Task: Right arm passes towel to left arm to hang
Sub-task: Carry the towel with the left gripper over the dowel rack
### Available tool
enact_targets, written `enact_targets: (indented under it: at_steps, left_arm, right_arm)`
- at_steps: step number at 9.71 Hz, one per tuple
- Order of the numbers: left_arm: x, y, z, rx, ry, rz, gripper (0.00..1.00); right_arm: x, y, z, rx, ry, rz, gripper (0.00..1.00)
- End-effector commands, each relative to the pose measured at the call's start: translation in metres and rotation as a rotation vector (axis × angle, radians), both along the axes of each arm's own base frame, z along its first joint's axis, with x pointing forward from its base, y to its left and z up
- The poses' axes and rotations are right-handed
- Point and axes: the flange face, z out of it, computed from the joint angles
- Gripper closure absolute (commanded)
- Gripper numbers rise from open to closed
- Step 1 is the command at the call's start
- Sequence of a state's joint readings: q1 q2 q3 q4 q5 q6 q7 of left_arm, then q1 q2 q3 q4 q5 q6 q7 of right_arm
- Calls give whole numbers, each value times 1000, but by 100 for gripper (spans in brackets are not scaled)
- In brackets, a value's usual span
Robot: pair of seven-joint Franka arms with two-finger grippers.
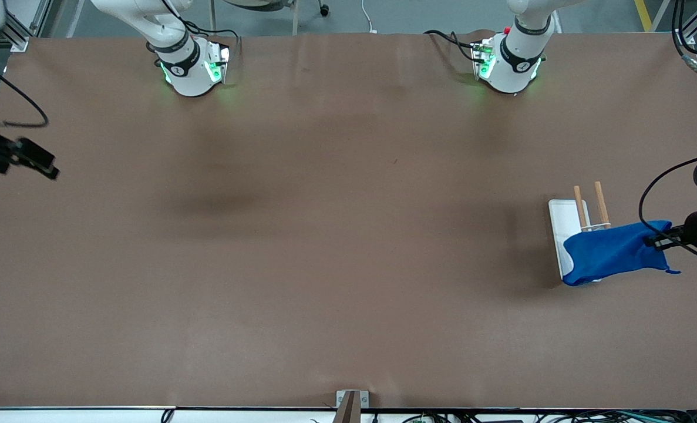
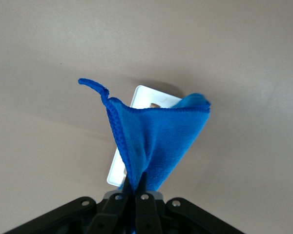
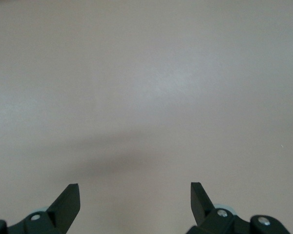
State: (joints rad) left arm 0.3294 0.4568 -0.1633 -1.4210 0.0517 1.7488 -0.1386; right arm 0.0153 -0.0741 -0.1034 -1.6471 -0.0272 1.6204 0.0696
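The blue towel will be draped across the two wooden pegs (image 1: 587,229) (image 2: 143,139) above the white rack base when my left gripper lets go of it.
The blue towel (image 1: 612,252) hangs from my left gripper (image 1: 660,239), which is shut on one end of it near the left arm's end of the table. The towel's free end lies over a white rack base (image 1: 559,229) with two wooden pegs (image 1: 600,202). In the left wrist view the towel (image 2: 156,141) fans out from the shut left gripper (image 2: 135,183), its corner loop sticks up, and the white base (image 2: 146,97) shows under it. My right gripper (image 1: 43,164) is open and empty over the right arm's end of the table; in the right wrist view the gripper (image 3: 135,195) is over bare table.
The brown table (image 1: 336,235) stretches between the two arms. Black cables (image 1: 665,182) loop by the left wrist. A small bracket (image 1: 351,405) sits at the table edge nearest the front camera.
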Motion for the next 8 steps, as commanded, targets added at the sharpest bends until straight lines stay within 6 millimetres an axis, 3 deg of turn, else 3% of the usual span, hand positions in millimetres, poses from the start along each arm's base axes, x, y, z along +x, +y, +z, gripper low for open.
enact_targets:
  at_steps: [1,2,4,6,8]
  left_arm:
    - [-3,-6,-11,11,23,-16,100]
    - [-6,-12,-1,4,22,-8,100]
    - [-16,-11,-3,-6,87,-9,100]
    - [-26,-3,-10,-27,146,-37,100]
    - [-27,19,-21,-22,148,-27,100]
  right_arm:
    - [-6,-19,40,-10,-31,-46,0]
    - [-8,-20,48,-8,-30,-49,0]
    - [-1,-18,48,-10,-32,-62,0]
    - [-2,-23,50,-11,-37,-70,0]
    - [-2,-24,49,-9,-37,-62,0]
